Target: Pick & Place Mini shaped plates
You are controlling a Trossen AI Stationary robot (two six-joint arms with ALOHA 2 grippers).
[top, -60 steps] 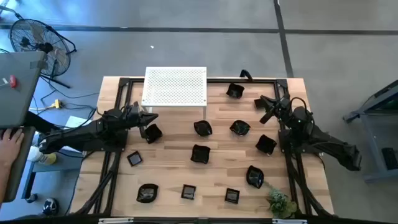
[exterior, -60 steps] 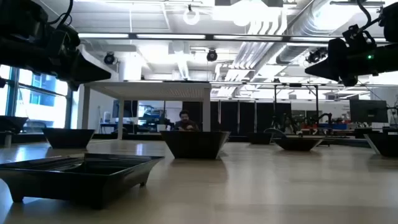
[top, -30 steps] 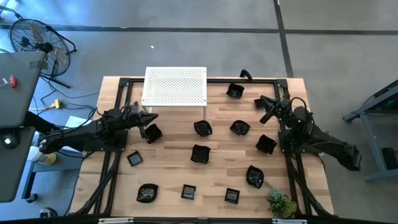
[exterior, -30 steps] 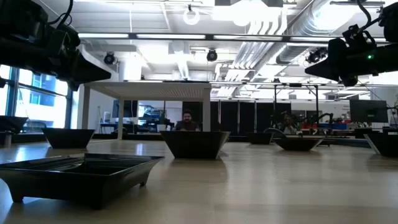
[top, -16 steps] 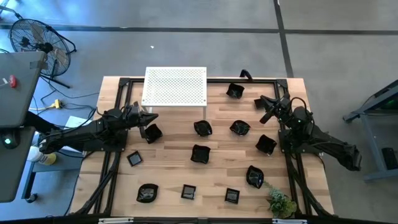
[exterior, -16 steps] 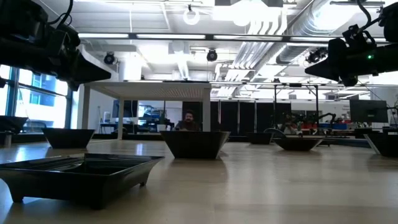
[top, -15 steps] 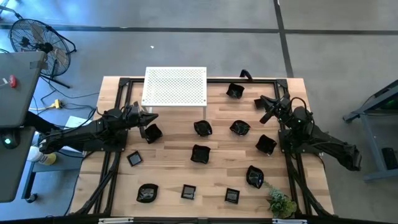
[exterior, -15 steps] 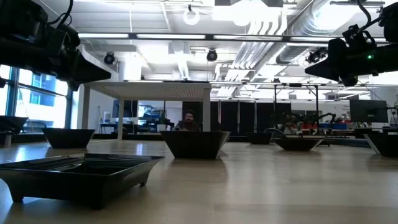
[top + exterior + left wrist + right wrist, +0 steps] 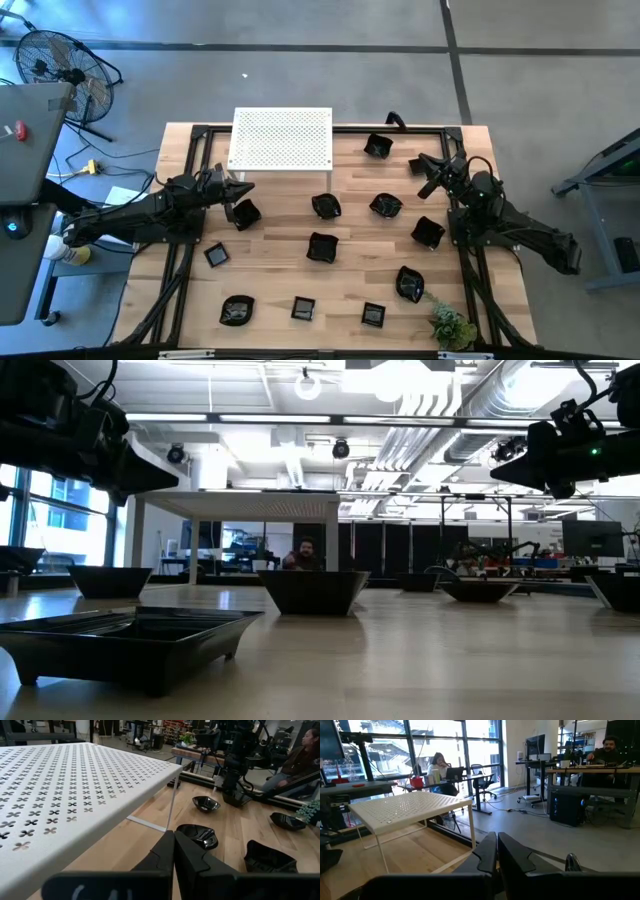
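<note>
The black plate just on the near side of the farthest one is next, and my right gripper needs to take it by closing on the plate's far rim [image 9: 390, 195].
Several small glossy black mini shaped plates lie scattered on the wooden table, among them one [image 9: 246, 213] just near of my left gripper, one at the middle [image 9: 322, 247], one at the far side [image 9: 378, 146] and one [image 9: 428, 233] at the right. My left gripper [image 9: 243, 190] hovers shut and empty beside the near left corner of the white perforated platform [image 9: 281, 138]; its shut fingers show in the left wrist view [image 9: 173, 845]. My right gripper [image 9: 415, 161] hovers shut and empty over the far right of the table, its fingers closed in the right wrist view [image 9: 497, 845].
The white perforated platform stands on thin legs at the table's far side, left of centre. A small green plant [image 9: 452, 326] sits at the near right corner. A black frame [image 9: 300, 130] runs round the table. People sit at desks in the room behind.
</note>
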